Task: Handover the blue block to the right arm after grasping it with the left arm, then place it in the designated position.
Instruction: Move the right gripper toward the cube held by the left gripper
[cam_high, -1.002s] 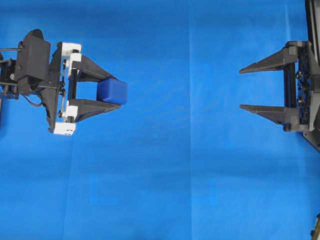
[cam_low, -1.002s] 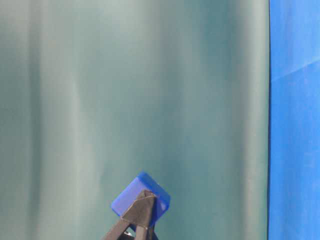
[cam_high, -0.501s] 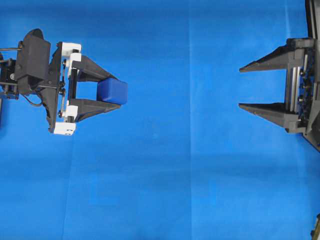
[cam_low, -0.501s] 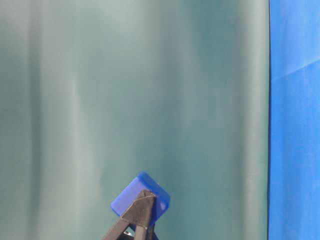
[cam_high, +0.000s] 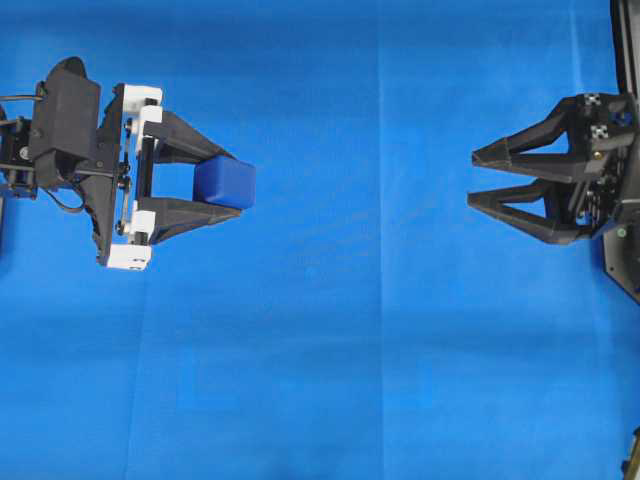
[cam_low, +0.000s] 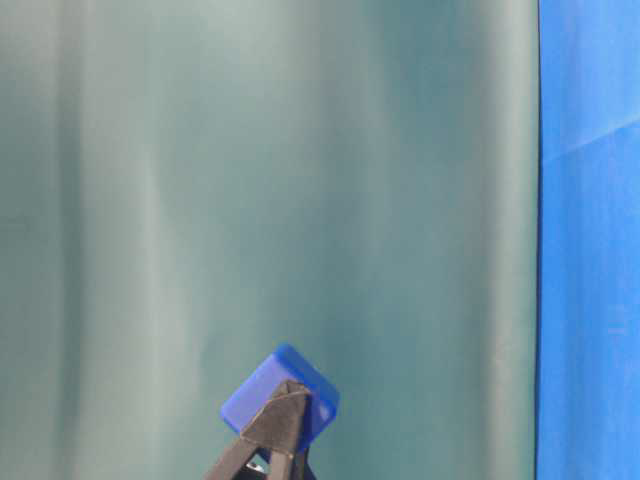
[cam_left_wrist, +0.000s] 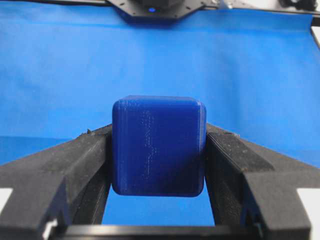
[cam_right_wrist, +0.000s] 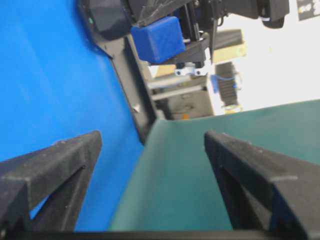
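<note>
My right gripper is going to close on the outer end (cam_high: 241, 183) (cam_right_wrist: 158, 40) of the blue block, the part that sticks out from my left gripper's fingers.
The blue block (cam_high: 225, 183) is a small dark-blue cube with rounded edges, clamped between the black fingers of my left gripper (cam_high: 236, 184), which has white brackets at its base. The left wrist view shows the blue block (cam_left_wrist: 158, 145) pressed on both sides by the fingers (cam_left_wrist: 80, 165). It is held up off the cloth and shows in the table-level view as the blue block (cam_low: 280, 392). My right gripper (cam_high: 472, 177) is open and empty at the right, rolled onto its side, its tips pointing at the block. From the right wrist view the blue block (cam_right_wrist: 158, 39) is far ahead.
Bright-blue cloth (cam_high: 330, 350) covers the table and bears no marker. A teal-green backdrop (cam_low: 280, 180) hangs behind. A wide stretch of cloth separates the two grippers.
The right gripper has rolled about its axis, so its fingers look closer together from above, and its tips have edged slightly left. The left gripper and block have not moved.
</note>
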